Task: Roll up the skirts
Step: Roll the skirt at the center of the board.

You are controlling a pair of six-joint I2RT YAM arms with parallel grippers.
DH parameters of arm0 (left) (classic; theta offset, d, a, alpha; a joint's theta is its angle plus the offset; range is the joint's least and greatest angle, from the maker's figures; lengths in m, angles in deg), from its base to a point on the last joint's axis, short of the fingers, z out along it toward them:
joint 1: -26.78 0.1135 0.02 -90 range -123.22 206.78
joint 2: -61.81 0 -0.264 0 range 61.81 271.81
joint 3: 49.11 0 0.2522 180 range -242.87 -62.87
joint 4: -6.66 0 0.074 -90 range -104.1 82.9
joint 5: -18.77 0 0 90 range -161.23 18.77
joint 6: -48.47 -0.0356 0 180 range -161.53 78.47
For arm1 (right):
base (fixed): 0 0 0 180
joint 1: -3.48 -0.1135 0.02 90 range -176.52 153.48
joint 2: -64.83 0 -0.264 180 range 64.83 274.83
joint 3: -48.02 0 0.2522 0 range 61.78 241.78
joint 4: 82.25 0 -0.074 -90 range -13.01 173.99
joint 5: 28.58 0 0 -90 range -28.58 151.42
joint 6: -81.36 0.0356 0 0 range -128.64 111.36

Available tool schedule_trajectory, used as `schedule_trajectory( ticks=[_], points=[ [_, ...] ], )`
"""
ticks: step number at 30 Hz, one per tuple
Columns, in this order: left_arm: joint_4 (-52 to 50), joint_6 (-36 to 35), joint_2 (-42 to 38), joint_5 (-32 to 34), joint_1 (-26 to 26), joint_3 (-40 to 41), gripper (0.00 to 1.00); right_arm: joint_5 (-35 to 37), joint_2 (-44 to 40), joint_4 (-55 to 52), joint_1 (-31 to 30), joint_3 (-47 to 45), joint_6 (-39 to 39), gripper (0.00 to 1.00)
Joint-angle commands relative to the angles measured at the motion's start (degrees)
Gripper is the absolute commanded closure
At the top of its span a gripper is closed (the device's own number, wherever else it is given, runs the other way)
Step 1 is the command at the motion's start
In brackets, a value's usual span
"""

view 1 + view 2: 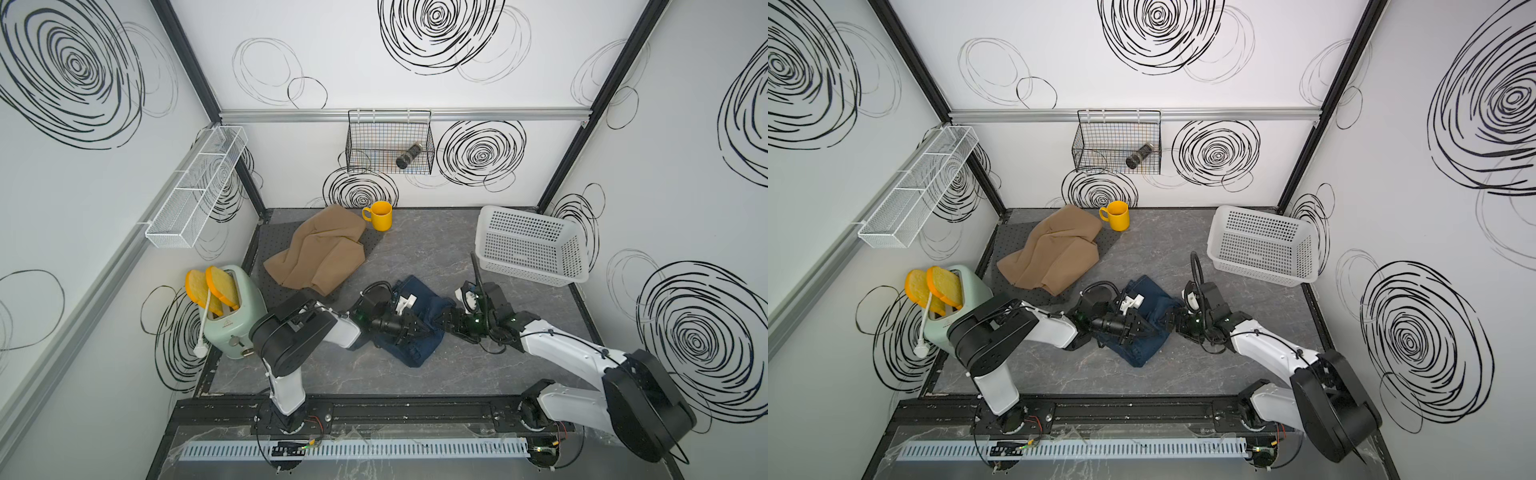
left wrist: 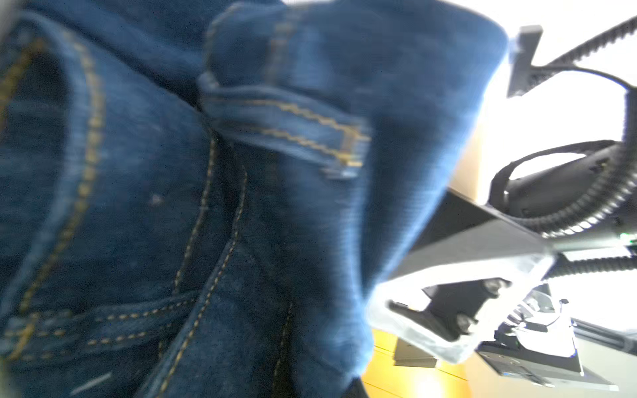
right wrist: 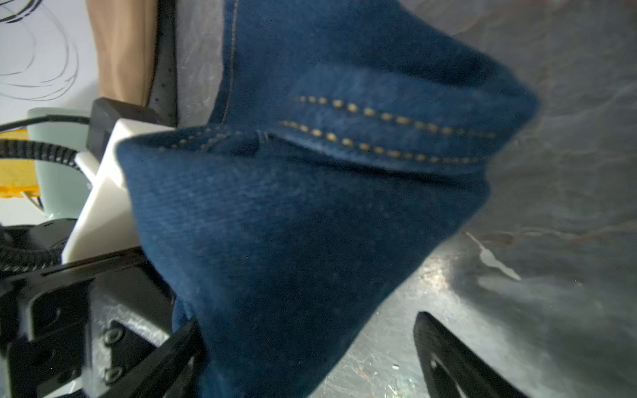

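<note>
Next, my right gripper pinches this end of the denim skirt, which is bunched against its open fingers, while my left gripper takes the skirt's near edge [image 1: 417, 358] and pulls it flat.
The dark blue denim skirt [image 1: 415, 332] [image 1: 1142, 336] lies bunched mid-table between both arms. My left gripper [image 1: 420, 328] [image 1: 1144, 328] is shut on the skirt's near fold. In the left wrist view, stitched denim [image 2: 241, 206] fills most of the frame. My right gripper [image 1: 442, 322] [image 1: 1173, 322] [image 3: 309, 320] stands open at the skirt's right edge. Denim [image 3: 293, 224] rests against one finger, and the other finger stands apart over bare table. The tan skirt [image 1: 320, 249] [image 1: 1054, 249] lies crumpled at the back left. It rests on the dark grey dotted mat [image 1: 272, 237] [image 1: 1007, 235].
A yellow mug [image 1: 380, 215] stands to the right of the tan skirt. A white slotted basket [image 1: 532, 245] sits upright at the back right. A mint toaster [image 1: 232, 320] holding toast stands at the left edge. A black wire basket [image 1: 388, 141] and a white mesh shelf [image 1: 195, 187] hang on the walls.
</note>
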State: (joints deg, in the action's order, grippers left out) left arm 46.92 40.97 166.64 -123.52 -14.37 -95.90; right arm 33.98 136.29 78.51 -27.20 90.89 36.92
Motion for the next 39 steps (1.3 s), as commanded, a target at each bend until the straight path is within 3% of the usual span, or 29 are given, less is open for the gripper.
schedule_trajectory(
  ticks=[1,3,5,8,10,12,14,15,16,17,19,22,25,28,32,34,36,39],
  points=[
    [21.9,11.4,3.0,-2.6,-0.4,0.5,0.93,-0.6,3.1,-1.3,-1.2,2.8,1.6,0.07],
    [23.4,11.8,4.4,-2.1,-0.4,0.9,0.92,0.9,4.0,-0.5,-1.2,3.9,1.4,0.08],
    [23.9,11.4,4.9,-0.6,-0.4,1.3,0.93,1.0,5.0,1.3,-1.0,4.0,2.1,0.15],
    [16.8,6.9,3.4,0.6,-0.4,0.6,0.92,-0.7,8.5,3.1,-0.8,4.2,3.8,0.41],
    [9.1,1.8,1.1,2.3,-0.3,-0.1,0.85,-0.3,11.0,3.1,-0.8,4.6,4.3,0.49],
    [2.5,-2.4,-0.6,3.2,-0.3,-1.4,0.74,0.3,12.9,3.2,-1.1,5.5,3.7,0.55],
    [-0.2,-4.0,-1.2,3.5,0.0,-2.1,0.58,3.0,14.6,0.2,-1.2,7.7,1.9,0.70],
    [-1.7,-4.8,-1.7,3.6,0.6,-2.4,0.47,5.1,15.3,-1.8,-1.2,8.8,1.0,0.75],
    [-5.1,-6.6,-2.9,3.9,1.5,-2.8,0.23,6.6,16.1,-3.5,-1.1,9.8,0.0,0.78],
    [-10.7,-10.1,-4.4,4.4,2.6,-3.6,0.12,8.1,16.9,-5.6,-1.1,10.8,-0.9,0.80],
    [-31.5,-22.9,-9.0,8.6,5.3,-7.7,0.07,11.1,18.2,-9.5,-1.2,12.5,-2.2,0.84],
    [-60.8,-43.1,-13.8,21.0,5.7,-17.9,0.04,14.2,19.2,-15.0,-1.2,14.9,-4.0,0.88],
    [-74.2,-53.9,-16.0,31.5,3.1,-23.4,0.07,18.0,19.4,-19.4,-1.0,16.9,-5.5,0.89],
    [-75.2,-56.5,-18.8,35.2,1.2,-22.2,0.14,20.2,19.6,-23.0,-0.3,18.6,-7.2,0.91],
    [-73.8,-61.8,-27.2,41.5,-2.9,-19.1,0.10,20.4,19.3,-24.8,2.1,18.7,-8.7,0.91],
    [-74.5,-67.2,-30.6,51.8,-11.5,-19.8,0.02,19.1,20.0,-25.5,2.6,19.6,-9.6,0.91],
    [-74.9,-72.0,-30.7,59.8,-19.4,-21.5,0.02,18.2,21.4,-26.2,2.6,21.1,-10.3,0.91],
    [-74.3,-77.7,-27.3,69.3,-25.3,-23.2,0.02,16.6,23.3,-26.7,2.8,23.5,-11.0,0.90]
  ],
)
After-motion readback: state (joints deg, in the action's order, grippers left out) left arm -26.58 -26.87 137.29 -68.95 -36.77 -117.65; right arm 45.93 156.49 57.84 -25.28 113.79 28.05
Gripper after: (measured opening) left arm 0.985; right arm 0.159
